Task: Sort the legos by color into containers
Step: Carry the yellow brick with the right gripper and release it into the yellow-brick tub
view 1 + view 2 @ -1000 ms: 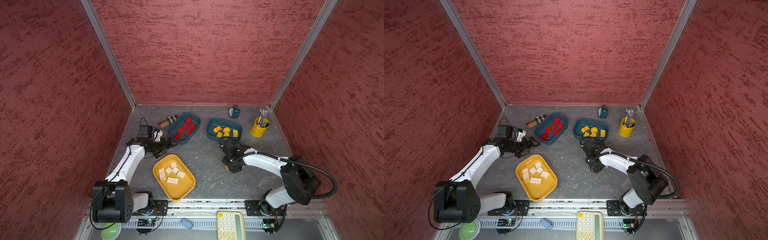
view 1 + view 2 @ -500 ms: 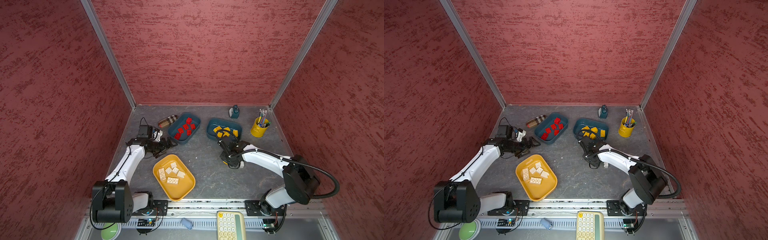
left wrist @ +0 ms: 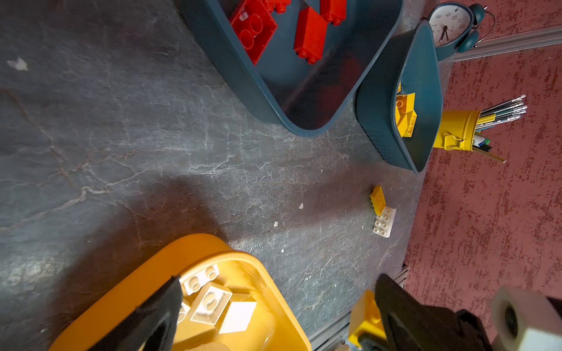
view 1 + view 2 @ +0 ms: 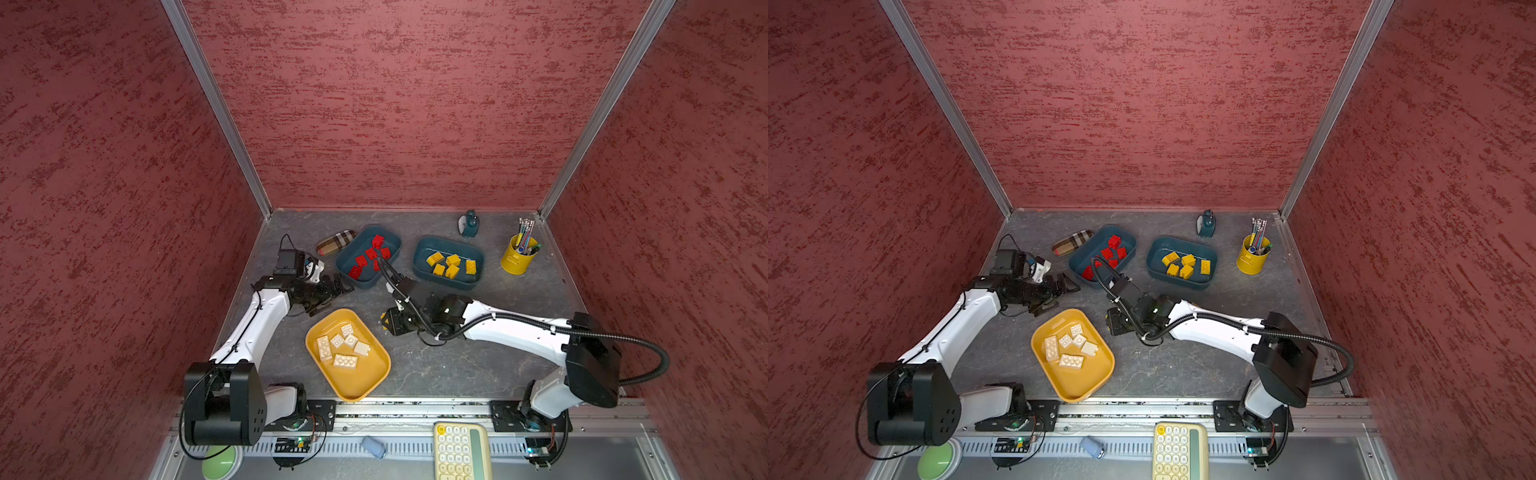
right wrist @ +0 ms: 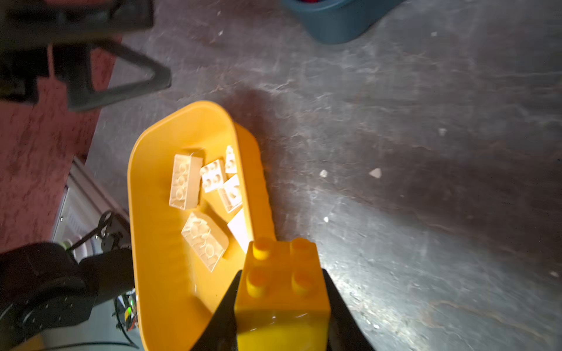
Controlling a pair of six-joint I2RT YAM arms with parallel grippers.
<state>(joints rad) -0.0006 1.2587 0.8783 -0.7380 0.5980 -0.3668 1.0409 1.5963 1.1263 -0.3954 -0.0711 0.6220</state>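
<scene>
I should use my right gripper to drop off the yellow lego among the yellow legos in the teal container [image 4: 462, 263], toward the yellow cup. The yellow lego is now well above the grey table.
My right gripper [image 5: 282, 273] is shut on a yellow lego [image 5: 282, 282], held well above the grey table beside the mustard container [image 4: 365, 386]. That container holds several white legos [image 4: 345, 360]. In both top views this gripper [image 4: 1113, 324] is at mid-table. My left gripper [image 4: 332, 286] stands open and empty beside the teal container [image 4: 345, 270] of red legos [image 4: 371, 253]. A second teal container [image 4: 419, 266] holds yellow legos [image 4: 452, 266]. The left wrist view shows a loose yellow lego [image 3: 378, 199] touching a white one [image 3: 384, 221] on the table.
A yellow cup with pens [image 4: 517, 259] and a small teal clock [image 4: 469, 224] stand at the back right. A plaid pouch [image 4: 336, 242] lies to the left of the red legos' container. A keypad [image 4: 461, 451] sits beyond the front rail. Red walls enclose three sides.
My right gripper has shut on the yellow lego and swung left from below the yellow legos' container toward the mustard one. The left arm has not moved.
</scene>
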